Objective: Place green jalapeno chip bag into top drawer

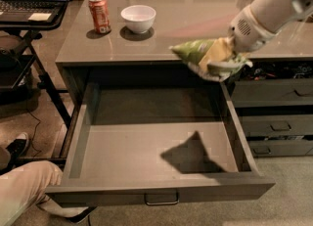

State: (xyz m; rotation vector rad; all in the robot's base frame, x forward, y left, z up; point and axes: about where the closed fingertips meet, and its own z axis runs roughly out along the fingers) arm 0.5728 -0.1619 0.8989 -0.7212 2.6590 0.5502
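The robot's gripper needs to release the green jalapeno chip bag on the middle of the open top drawer's bottom (164, 137).
My gripper (217, 58) is shut on the green jalapeno chip bag (193, 52), a crinkled light-green bag. It holds the bag in the air over the right rear part of the top drawer (156, 146), just in front of the counter's edge. The drawer is pulled wide open, dark grey, with a small metal bar handle (161, 199) on its front. The bag's shadow falls on the drawer floor at the right. My white arm comes in from the upper right.
An orange-red soda can (99, 13) and a white bowl (138, 18) stand on the grey counter (195, 10) at the left. Narrower grey drawers (276, 122) are stacked at the right. A person's leg (19, 191) and shoe lie at the lower left, a laptop desk at the far left.
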